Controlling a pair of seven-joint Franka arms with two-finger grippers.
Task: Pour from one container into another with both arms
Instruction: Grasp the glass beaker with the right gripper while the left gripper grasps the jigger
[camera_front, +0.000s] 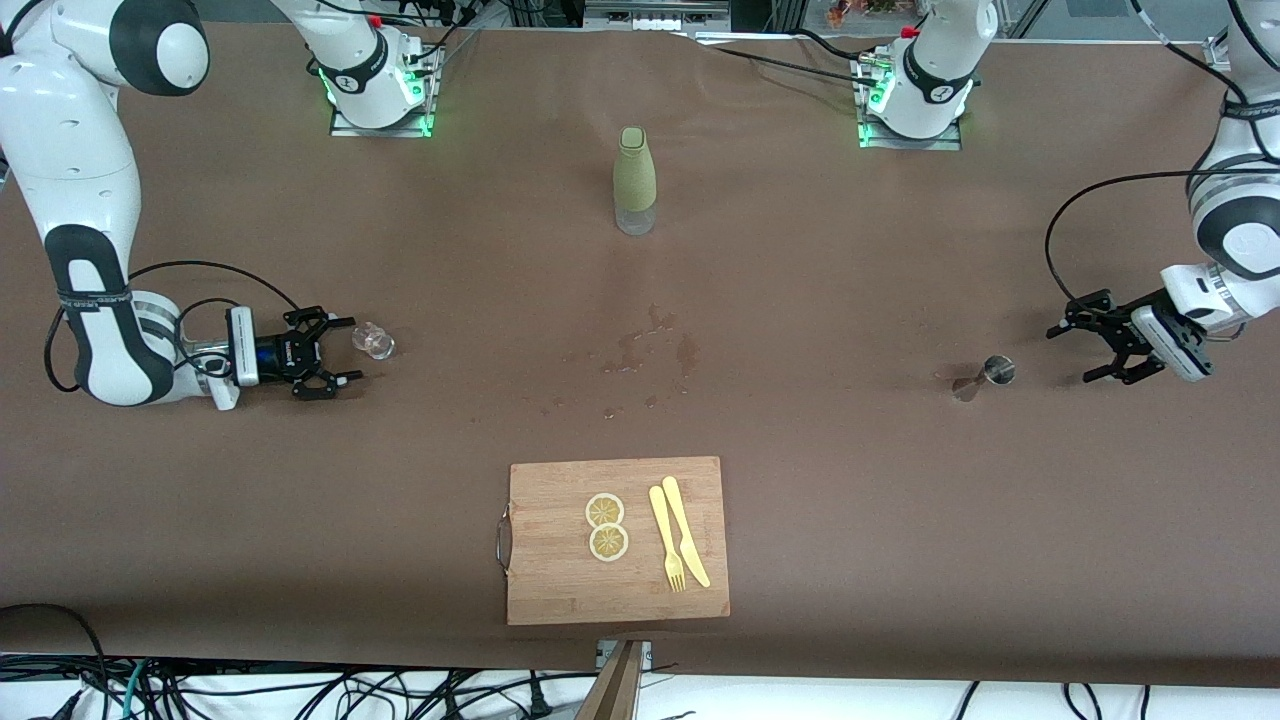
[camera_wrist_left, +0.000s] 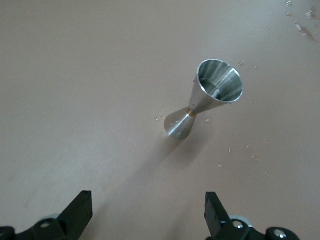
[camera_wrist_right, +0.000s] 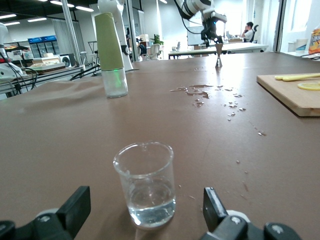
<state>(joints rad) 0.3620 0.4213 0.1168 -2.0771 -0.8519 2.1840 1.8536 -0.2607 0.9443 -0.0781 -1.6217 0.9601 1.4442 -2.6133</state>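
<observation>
My left gripper should close on the narrow middle (camera_front: 981, 379) (camera_wrist_left: 191, 112) of the small steel jigger, under its wide upper cup.
A tiny clear glass cup (camera_front: 373, 341) (camera_wrist_right: 146, 182) stands upright on the brown table toward the right arm's end, with a little clear liquid in it. My right gripper (camera_front: 350, 350) (camera_wrist_right: 144, 206) sits low at the table, open, and the cup is just ahead of its fingertips, untouched. The small steel jigger (camera_front: 985, 377) (camera_wrist_left: 205, 102) stands upright toward the left arm's end. A short gap separates it from my left gripper (camera_front: 1072, 354) (camera_wrist_left: 148, 210), which is open and holds nothing.
A tall olive-green-sleeved bottle (camera_front: 634, 180) (camera_wrist_right: 111, 55) stands mid-table near the arm bases. Spilled drops (camera_front: 650, 350) wet the table's middle. A wooden cutting board (camera_front: 560, 580) near the front edge carries two lemon slices (camera_front: 606, 525) and a yellow fork and knife (camera_front: 678, 535).
</observation>
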